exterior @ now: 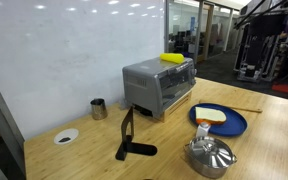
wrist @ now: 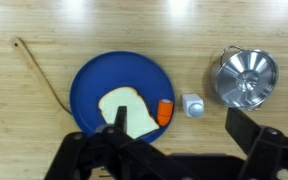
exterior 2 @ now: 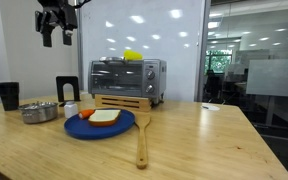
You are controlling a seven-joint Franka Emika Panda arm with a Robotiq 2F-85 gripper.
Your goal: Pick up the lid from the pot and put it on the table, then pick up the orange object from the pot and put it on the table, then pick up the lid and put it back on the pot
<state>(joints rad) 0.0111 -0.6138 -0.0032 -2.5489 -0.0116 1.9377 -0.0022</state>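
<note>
Next, my gripper needs to go to the lid's knob (exterior: 209,142) (wrist: 249,75), at the middle of its shiny top on the pot, and close there.
The pot (exterior: 210,164) stands on the wooden table (exterior: 269,140) with the shiny domed lid (exterior: 209,148) on it, and shows in both exterior views (exterior 2: 39,115). In the wrist view the lid (wrist: 246,76) is at the upper right. The orange object (wrist: 165,111) lies on the right edge of a blue plate (wrist: 94,80), beside a slice of bread (wrist: 124,108); it is not in the pot. My gripper (exterior 2: 57,38) hangs open and empty high above the table. From the wrist, the gripper (wrist: 179,114) frames the plate's edge and a small white shaker (wrist: 192,105).
A toaster oven (exterior: 159,85) with a yellow item (exterior: 172,58) on top stands behind the plate. A wooden spatula (exterior 2: 141,130) lies across the table. A metal cup (exterior: 99,108), a black stand (exterior: 129,135) and a white disc (exterior: 66,136) sit on the table.
</note>
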